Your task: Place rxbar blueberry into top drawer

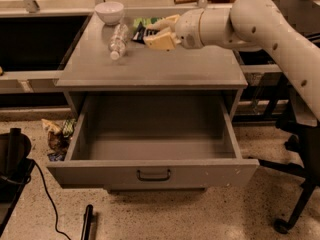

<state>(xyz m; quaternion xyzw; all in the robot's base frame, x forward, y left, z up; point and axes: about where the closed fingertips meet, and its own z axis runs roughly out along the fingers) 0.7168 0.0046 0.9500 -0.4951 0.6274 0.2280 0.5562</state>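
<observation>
My gripper will let go of the rxbar blueberry on the middle of the bare drawer's bottom (153,138), straight behind the dark handle.
The rxbar blueberry (139,33), a small dark navy bar, is at the back of the grey cabinet top, in front of a green chip bag (144,21). My gripper (156,32) reaches in from the right and is shut on the bar's right end, holding it just above the top. The top drawer (152,173) is pulled fully open below, its inside bare, with a small dark handle (153,174) centred on its front panel.
A clear plastic bottle (117,40) lies on the cabinet top left of the bar, and a white bowl (109,11) stands at the back left corner. Crumpled wrappers (56,134) lie on the floor left of the drawer. A black chair base (295,194) stands at the right.
</observation>
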